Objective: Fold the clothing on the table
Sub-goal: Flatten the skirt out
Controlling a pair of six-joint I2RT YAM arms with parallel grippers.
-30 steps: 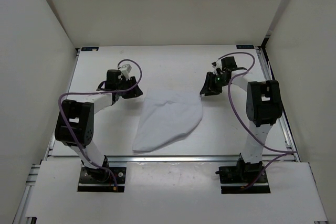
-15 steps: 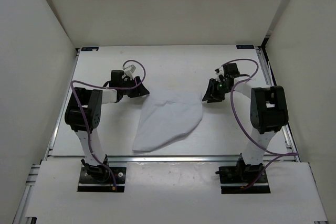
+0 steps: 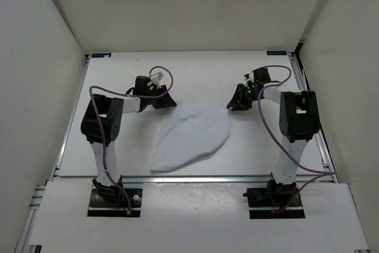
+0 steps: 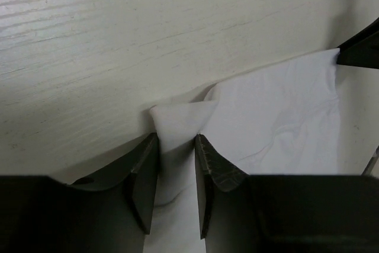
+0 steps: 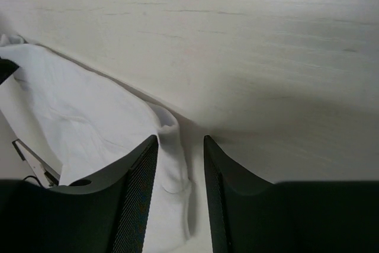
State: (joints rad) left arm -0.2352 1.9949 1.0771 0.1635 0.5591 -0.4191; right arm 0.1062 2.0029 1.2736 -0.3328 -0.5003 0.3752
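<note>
The near edge of the clothing is slanted, so next I grip the clothing's raised corner (image 5: pixel 169 134) with my right gripper and lift together with my left gripper to straighten the clothing before folding.
The white clothing (image 3: pixel 192 134) lies wrinkled on the table (image 3: pixel 112 75), roughly a rounded shape narrowing toward the near left. My left gripper (image 3: pixel 168 103) is low at its far left corner. In the left wrist view the gripper (image 4: pixel 176 137) has a bunched corner of the clothing (image 4: pixel 278 117) filling the gap, touching both fingers. My right gripper (image 3: pixel 233 104) sits at the far right corner. In the right wrist view it (image 5: pixel 181 138) is open around a raised fold of the clothing (image 5: pixel 77 122), which lies against the left finger (image 5: pixel 139 182), with bare table beside the right one.
Aluminium rails (image 3: pixel 195 178) run along the table's near edge, with both arm bases in front of them. White walls (image 3: pixel 35 57) enclose the sides and back. Purple cables (image 3: pixel 269 128) loop off both arms.
My left gripper slid right onto the clothing's far left corner and its jaws narrowed on the fabric. The right gripper stayed at the far right corner, still open.
</note>
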